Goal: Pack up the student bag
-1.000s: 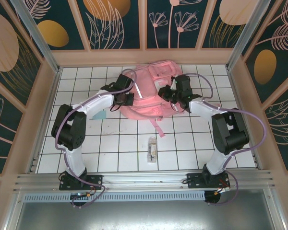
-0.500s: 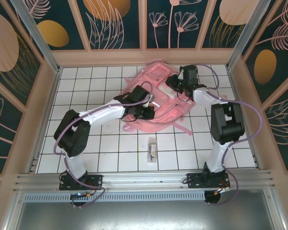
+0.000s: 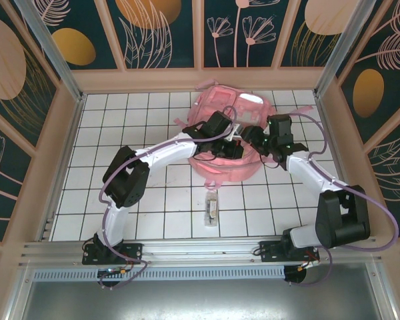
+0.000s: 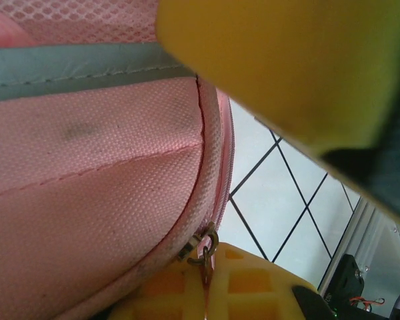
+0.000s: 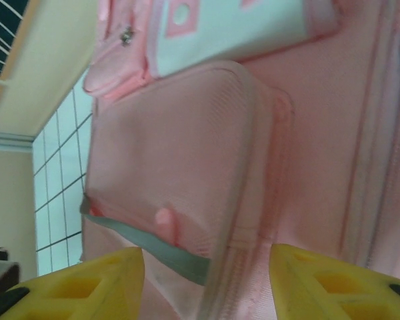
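Observation:
The robot's left gripper has the zipper pull, but the pocket's edge lies free, so the right gripper should pinch that pocket edge (image 5: pixel 217 287) to steady it before the zipper slides.
The pink student bag (image 3: pixel 250 110) lies at the back middle of the tiled table, with both arms reaching over it. My left gripper (image 3: pixel 232 148) is at the bag's front middle; in the left wrist view its yellow fingers (image 4: pixel 253 287) are shut on a small brass zipper pull (image 4: pixel 207 248) at the edge of the pink fabric (image 4: pixel 87 167). My right gripper (image 3: pixel 255 137) hovers just right of it, open. In the right wrist view its fingertips (image 5: pixel 87 283) stand wide apart above a front pocket (image 5: pixel 180 160) with a grey-green trim, nothing held.
A small clear-wrapped item (image 3: pixel 212 207) lies on the tiles in front of the bag. A pink strap (image 3: pixel 213 181) trails toward it. Wooden walls close the table at the back and sides.
The bag has shifted right and turned. My left gripper moved from the bag's left side to its front middle. My right arm swung out to the right.

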Available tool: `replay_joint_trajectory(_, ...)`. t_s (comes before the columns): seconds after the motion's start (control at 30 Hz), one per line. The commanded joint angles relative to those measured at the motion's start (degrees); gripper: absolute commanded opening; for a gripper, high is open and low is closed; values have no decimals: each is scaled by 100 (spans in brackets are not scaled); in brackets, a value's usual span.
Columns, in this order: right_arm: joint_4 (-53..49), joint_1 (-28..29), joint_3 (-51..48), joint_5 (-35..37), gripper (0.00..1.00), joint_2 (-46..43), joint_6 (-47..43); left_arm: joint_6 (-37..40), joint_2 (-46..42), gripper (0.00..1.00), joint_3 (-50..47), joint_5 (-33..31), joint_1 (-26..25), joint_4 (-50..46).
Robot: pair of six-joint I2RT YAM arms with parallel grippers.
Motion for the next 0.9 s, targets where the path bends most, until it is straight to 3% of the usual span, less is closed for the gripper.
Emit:
replay_joint_trajectory(0.0, 381, 8, -27, -76, 49, 162, 287, -2, -192, 0, -184, 86, -40, 382)
replay_joint_trajectory(0.1, 658, 108, 93, -264, 43, 618, 408, -40, -282, 0, -286, 59, -44, 450)
replay_joint_trajectory(0.13, 822, 137, 85, -324, 37, 775, 464, -47, -316, 0, -334, 35, -44, 467)
replay_joint_trajectory(0.2, 1134, 149, 25, -483, 9, 1063, 609, -26, -388, 0, -399, -35, -40, 473)
replay_joint_trajectory(0.23, 1296, 136, -21, -585, 0, 1126, 667, 8, -450, 0, -455, -152, -34, 431)
replay_joint_trajectory(0.37, 1200, 96, -85, -278, 0, 874, 435, 366, -799, 0, -765, -1276, 188, -122)
replay_joint_trajectory(0.53, 843, 26, 68, -190, 0, 689, -157, 530, -1236, 0, -1759, -1700, 1218, -216)
replay_joint_trajectory(0.67, 746, 18, 152, -313, 0, 773, -451, 1028, -1234, 0, -1593, -2410, 1579, -542)
replay_joint_trajectory(0.8, 778, 27, 236, -449, 0, 964, -762, 1217, -1083, 0, -1258, -2576, 1764, -538)
replay_joint_trajectory(0.87, 713, 22, 452, -416, 0, 1185, -1019, 1237, -1032, 0, -1168, -2101, 1756, -620)
